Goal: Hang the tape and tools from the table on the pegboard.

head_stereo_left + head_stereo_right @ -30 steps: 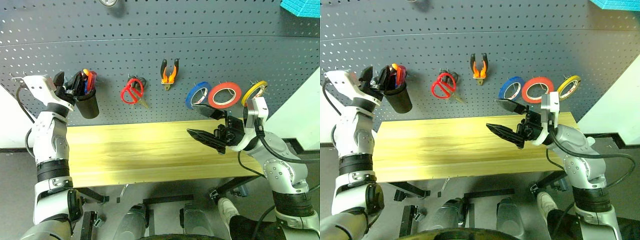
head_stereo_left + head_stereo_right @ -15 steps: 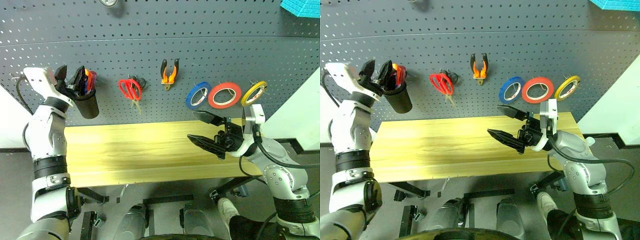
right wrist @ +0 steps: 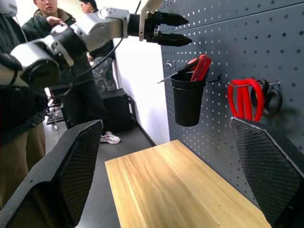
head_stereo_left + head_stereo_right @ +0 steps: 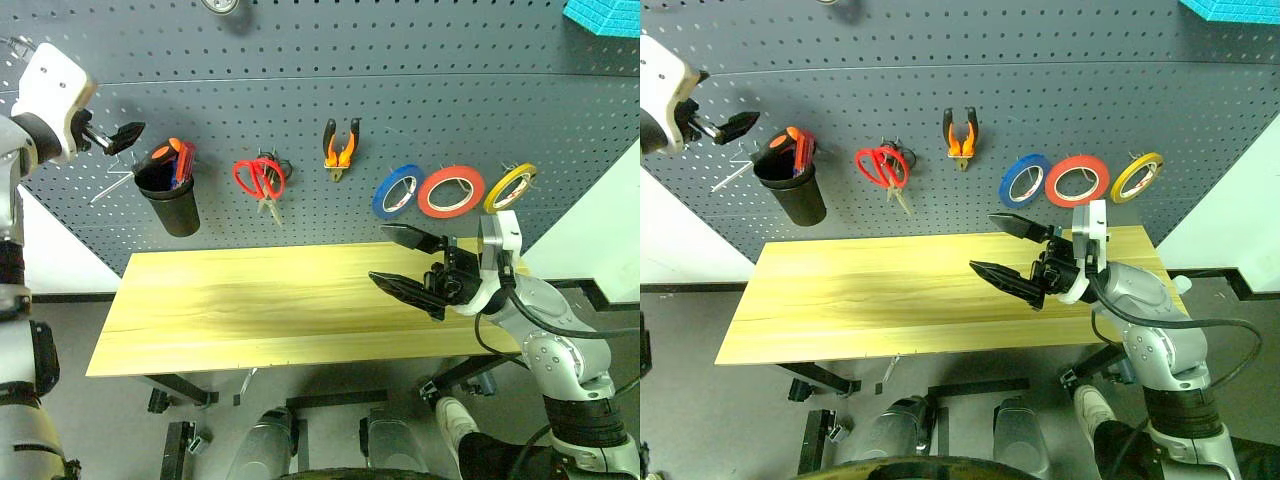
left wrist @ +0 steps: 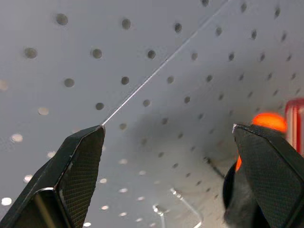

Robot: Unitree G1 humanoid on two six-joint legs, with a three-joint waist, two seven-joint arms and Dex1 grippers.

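Observation:
The screwdriver's shaft slants outside the black cup, so I will use my left gripper to take the screwdriver's handle [image 4: 143, 163] near the shaft and guide the shaft into the black cup.
On the dark grey pegboard [image 4: 300, 90] hang the red-handled scissors [image 4: 258, 180], the orange-and-black pliers [image 4: 340, 145] and the yellow tape [image 4: 508, 187]. The orange-black screwdriver lies across the top of a black cup [image 4: 172, 205] hooked to the board, its shaft jutting out left. My left gripper [image 4: 122, 133] is open and empty, up and to the left of the cup, close to the board. Over the right part of the wood-grain table [image 4: 250, 300] my right gripper [image 4: 378, 254] hangs open and empty, pointing left.
A blue roll [image 4: 396, 191] and a red roll [image 4: 450, 191] hang left of the yellow tape. Dark grey scissors [image 4: 282, 165] hang behind the red ones. A wire hook [image 4: 110, 187] juts out left of the cup. People [image 3: 28, 71] stand beyond the table's left end.
My left gripper has opened wider and risen up and left, away from the cup, rolling as it went. The screwdriver lies across the cup's rim. The right arm has kept still.

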